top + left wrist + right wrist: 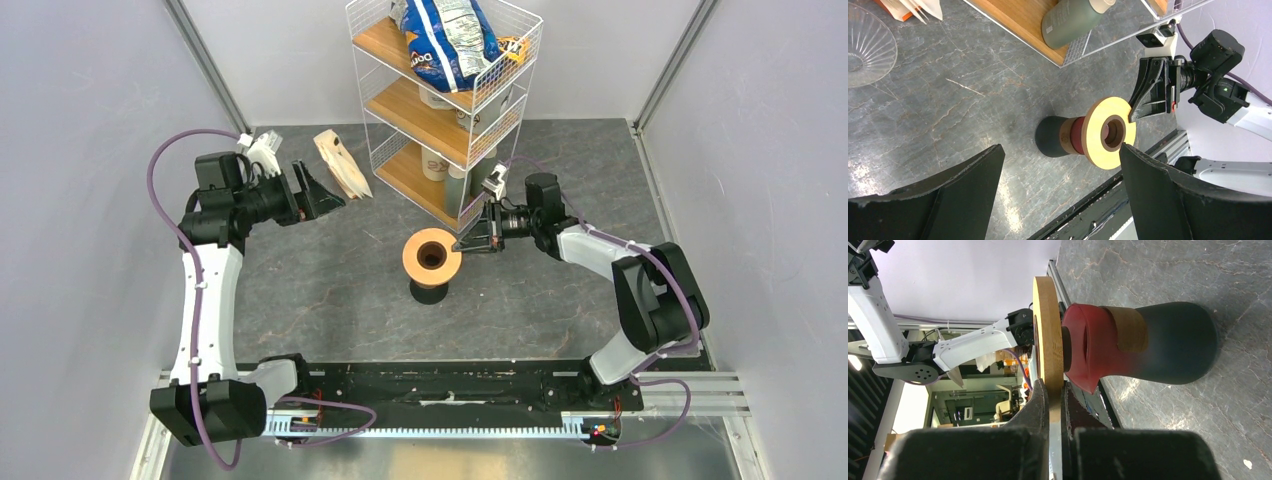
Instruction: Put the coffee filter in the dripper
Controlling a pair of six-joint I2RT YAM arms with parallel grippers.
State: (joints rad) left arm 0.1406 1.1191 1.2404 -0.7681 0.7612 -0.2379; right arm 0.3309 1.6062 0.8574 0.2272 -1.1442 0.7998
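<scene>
The tan ring will go down onto the opening of the maroon and black body [429, 262] [1076, 347], where I need to set it with my right gripper.
The dripper [432, 258] stands mid-table, a tan ring on a maroon and black body. It also shows in the left wrist view [1098, 132] and the right wrist view [1128, 342]. My right gripper [463, 243] is shut on the ring's right rim, one finger above it and one below [1052, 392]. My left gripper [328, 197] is open and empty, up and left of the dripper [1060, 149]. White pointed paper tips [923, 7] show at the frame edge; I cannot tell whether they are the coffee filter.
A beige folded paper packet [342, 165] lies behind the left gripper. A white wire shelf [440, 105] with cups, a green bottle [1073, 20] and a chip bag [445, 35] stands at the back. A ribbed clear glass dish [865, 45] lies at the left.
</scene>
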